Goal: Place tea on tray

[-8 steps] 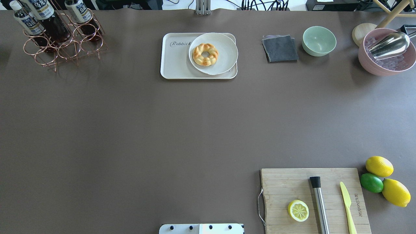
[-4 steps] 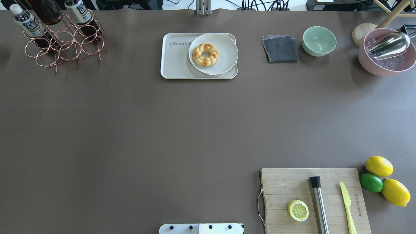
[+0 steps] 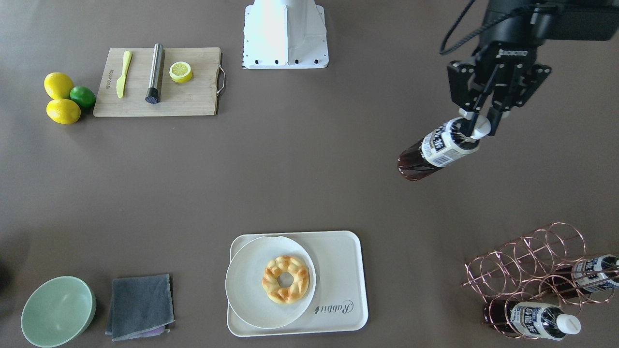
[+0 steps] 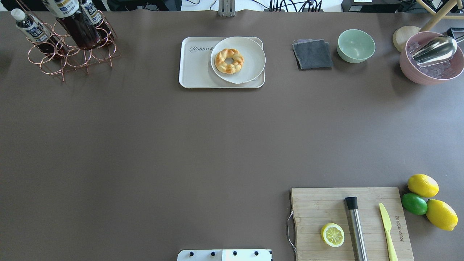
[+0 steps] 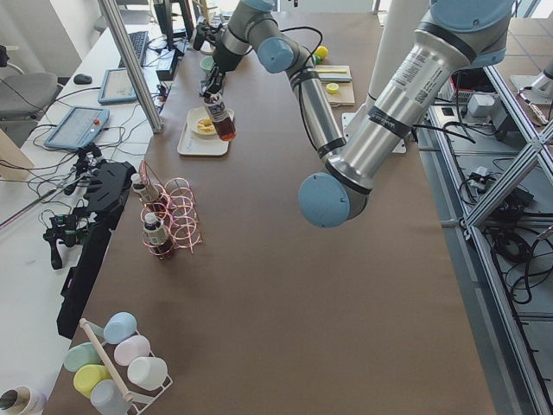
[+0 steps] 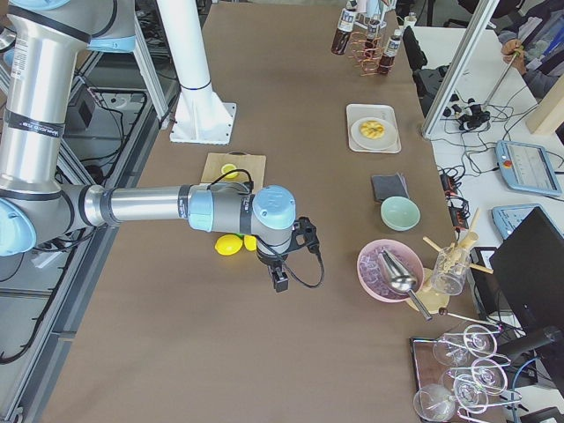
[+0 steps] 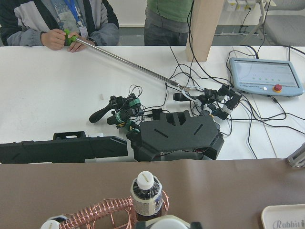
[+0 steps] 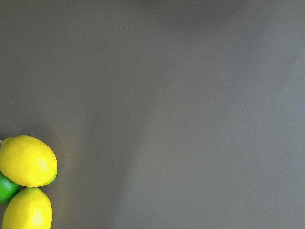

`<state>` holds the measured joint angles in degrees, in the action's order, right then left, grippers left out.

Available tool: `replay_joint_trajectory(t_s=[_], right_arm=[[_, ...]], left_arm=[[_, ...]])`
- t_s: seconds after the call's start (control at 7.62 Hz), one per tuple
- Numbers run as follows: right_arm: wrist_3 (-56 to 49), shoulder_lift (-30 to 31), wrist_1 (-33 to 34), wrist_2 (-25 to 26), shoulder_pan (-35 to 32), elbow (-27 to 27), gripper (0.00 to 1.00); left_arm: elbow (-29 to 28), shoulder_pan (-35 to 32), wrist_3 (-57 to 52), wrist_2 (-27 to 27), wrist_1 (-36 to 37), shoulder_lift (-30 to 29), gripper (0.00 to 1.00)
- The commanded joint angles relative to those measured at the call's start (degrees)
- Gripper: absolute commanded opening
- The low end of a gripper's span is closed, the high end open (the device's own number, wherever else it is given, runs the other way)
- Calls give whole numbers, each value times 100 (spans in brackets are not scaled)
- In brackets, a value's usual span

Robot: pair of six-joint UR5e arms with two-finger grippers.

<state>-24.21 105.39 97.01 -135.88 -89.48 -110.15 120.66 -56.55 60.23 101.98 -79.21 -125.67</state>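
The tea, now held tilted above the bare table, will be left standing on the table [image 3: 290,144] between the white robot base and the tray when my left gripper lets go of it.
My left gripper [image 3: 476,126] is shut on the white cap of a tea bottle [image 3: 437,150] and holds it tilted in the air, clear of the copper wire rack [image 3: 532,270]. The held tea shows in the overhead view [image 4: 76,21] above the rack [image 4: 69,54]. The cream tray [image 3: 341,270] marked "Rabbit" lies at the table's far side [image 4: 195,69], apart from the bottle. Two more tea bottles [image 3: 537,320] [image 3: 592,273] lie in the rack. My right gripper [image 6: 280,282] shows only in the exterior right view; I cannot tell whether it is open or shut.
A round white plate [image 3: 246,285] with a braided doughnut [image 3: 285,279] covers half of the tray. A grey cloth [image 4: 312,54], green bowl [image 4: 356,45] and pink ice bowl [image 4: 431,59] stand beside it. A cutting board [image 4: 326,206], lemons and a lime [image 4: 414,203] lie near the robot.
The held tea bottle has come up out of the rack and moved right, toward the tray side. The rack shifted slightly. The right arm has not visibly moved.
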Motion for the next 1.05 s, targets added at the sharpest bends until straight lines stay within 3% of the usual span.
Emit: replay_joint_trajectory(t_s=[0.0,0.13,0.26,0.39,0.52,0.79,0.92], right_arm=[[-5,-1,-6,-87,70,2,100],[-5,-10,-6,-96,97,2,100],[-5,-36,-6,-96,132,2,100],[-5,-97,-6,-88,141,11,100],[-5,-159,2,-88,158,29,100],[-5,-177,2,-88,193,38,100],[-5,-177,2,-88,202,38,100]], left_arm=[[29,2115,1251,-1798,849,-648,0],[2,2313,1384,-1882,1516,-1044,0],[-25,2698,1777,-2196,1653,-1143,0],[-382,3276,1990,-2870,1646,-1284,0],[-898,3395,2227,-2972,1646,-1633,0],[-1228,3754,2650,-3130,1593,-1663,0],[-1403,3939,2799,-3505,1297,-1672,0]])
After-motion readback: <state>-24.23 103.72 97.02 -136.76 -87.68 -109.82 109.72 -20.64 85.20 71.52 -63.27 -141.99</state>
